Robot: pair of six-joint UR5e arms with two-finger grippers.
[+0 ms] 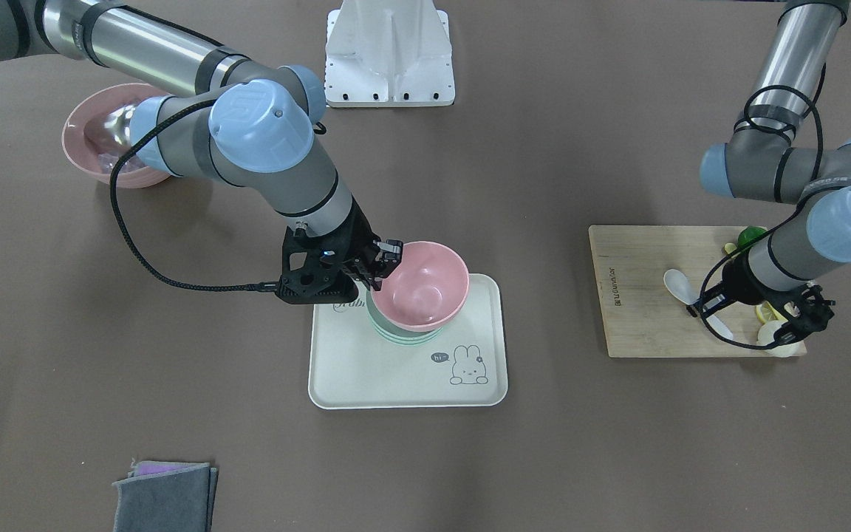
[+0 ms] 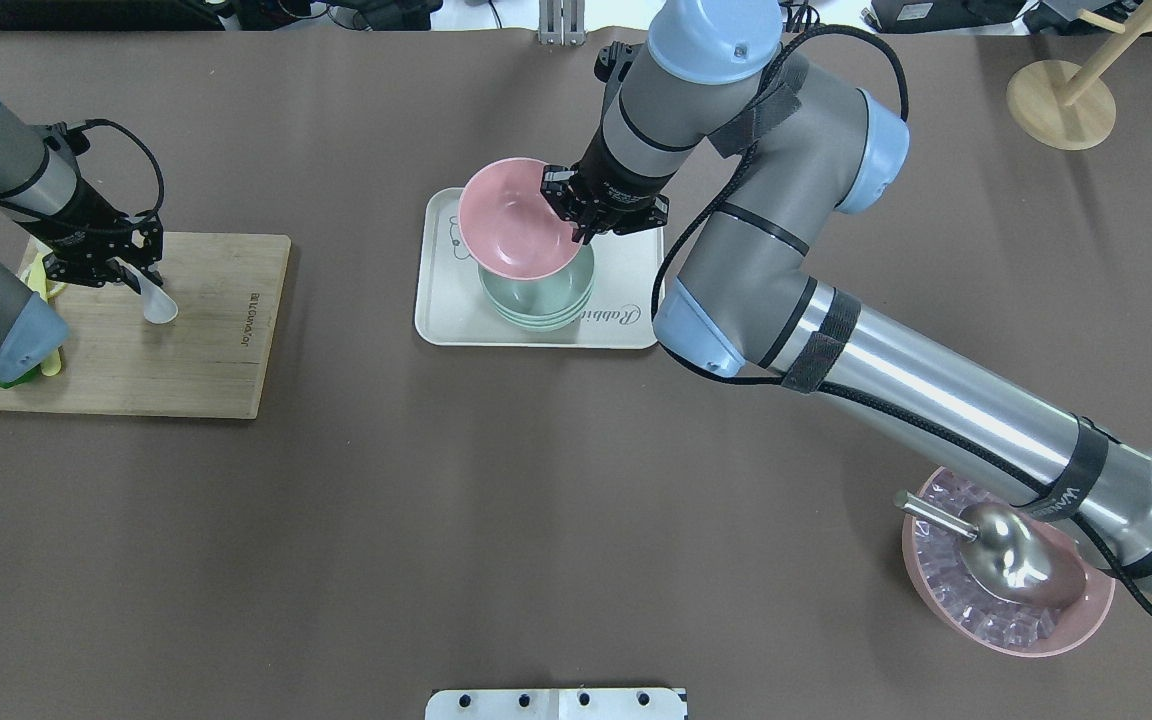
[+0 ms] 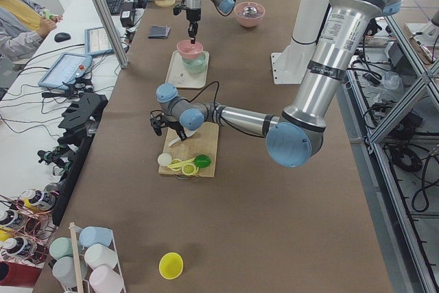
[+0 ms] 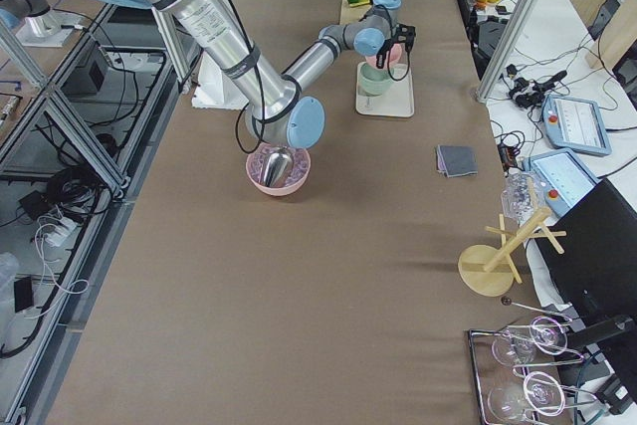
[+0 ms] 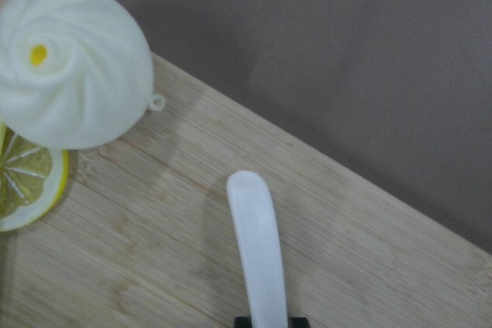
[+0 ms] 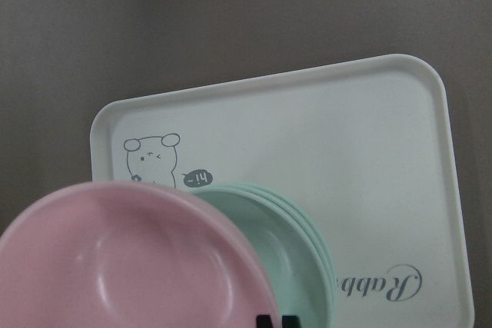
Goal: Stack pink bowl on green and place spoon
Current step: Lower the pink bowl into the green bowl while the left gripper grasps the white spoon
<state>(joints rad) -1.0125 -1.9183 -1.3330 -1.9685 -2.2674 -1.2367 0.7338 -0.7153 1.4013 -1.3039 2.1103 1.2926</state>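
Next, my left gripper lets go of the white spoon inside the pink bowl over the green bowls (image 1: pixel 433 294), its handle across that bowl's rim. The spoon is now over the wooden cutting board.
My right gripper (image 1: pixel 388 261) (image 2: pixel 576 212) is shut on the rim of the pink bowl (image 1: pixel 418 284) (image 2: pixel 508 225) (image 6: pixel 115 266). It holds the bowl tilted over the stack of green bowls (image 1: pixel 390 330) (image 2: pixel 548 295) (image 6: pixel 304 247) on the cream tray (image 1: pixel 396 380) (image 2: pixel 444 310) (image 6: pixel 369 136); whether the bowls touch I cannot tell. My left gripper (image 1: pixel 700 307) (image 2: pixel 126 268) is shut on the handle of the white spoon (image 1: pixel 678 285) (image 2: pixel 158 305) (image 5: pixel 257 251) over the wooden cutting board (image 1: pixel 640 329) (image 2: pixel 206 340).
A white bun (image 5: pixel 73 63) and lemon slices (image 5: pixel 23 182) lie on the board beside the spoon. A large pink bowl of ice with a metal scoop (image 2: pixel 1006 575) (image 1: pixel 100 140) lies under the right arm. A grey cloth (image 1: pixel 167 495) and a wooden stand (image 2: pixel 1061 95) lie at the edges.
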